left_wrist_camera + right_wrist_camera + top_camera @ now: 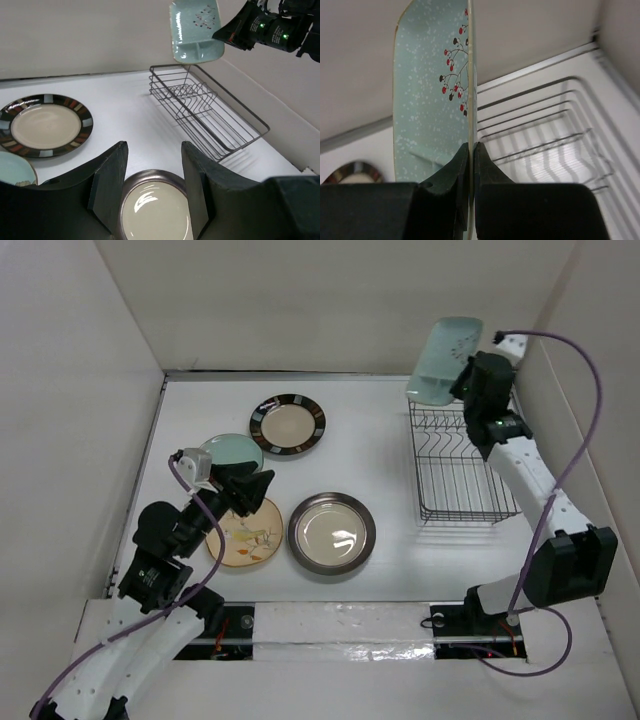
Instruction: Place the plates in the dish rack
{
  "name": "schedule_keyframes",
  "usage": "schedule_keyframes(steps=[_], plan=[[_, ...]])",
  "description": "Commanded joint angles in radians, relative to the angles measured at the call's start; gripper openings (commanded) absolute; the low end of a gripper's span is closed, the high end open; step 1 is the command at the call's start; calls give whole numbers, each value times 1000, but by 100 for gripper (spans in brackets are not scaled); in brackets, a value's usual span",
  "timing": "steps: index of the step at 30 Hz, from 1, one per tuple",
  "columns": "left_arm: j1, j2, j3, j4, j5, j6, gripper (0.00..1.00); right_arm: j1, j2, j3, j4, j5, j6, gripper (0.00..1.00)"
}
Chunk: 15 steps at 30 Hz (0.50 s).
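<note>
Next, my right gripper puts the mint-green plate down on edge in the dish rack's far corner (488,409) (582,132) beside the wall.
My right gripper (462,380) is shut on the edge of the squarish mint-green plate (445,360), holding it on edge above the far end of the dark wire dish rack (460,465). Seen from the right wrist, the fingers (465,165) pinch the mint-green plate (427,100) over the dish rack (540,135). My left gripper (255,490) hangs open with nothing in it, above the tan leaf plate (250,535). The silver plate (155,207) shows between its fingers (110,185). The brown-rimmed plate (287,425) and the pale teal plate (233,450) lie flat at the far left.
White walls close in the table on the left, back and right. The rack stands near the right wall (590,360). A purple cable (575,455) loops beside the right arm.
</note>
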Motion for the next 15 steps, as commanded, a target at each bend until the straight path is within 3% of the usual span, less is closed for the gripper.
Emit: schedule_keyframes(steps=[1,7,11,14,15], plan=[[-10,-58,33,41,72,-5,44,-124,-69,89,-33,-1,-68,0],[-39,-164,30,30,68,4,46,-305,-78,147,-124,-108,-189,0],[-39,-238,24,21,40,10,47,-370,-6,297,-284,-171,-316,0],[-48,-281,16,18,37,12,48,-361,89,480,-488,-82,-431,0],[-48,-288,20,13,26,15,48,-332,95,483,-487,-26,-458,0]])
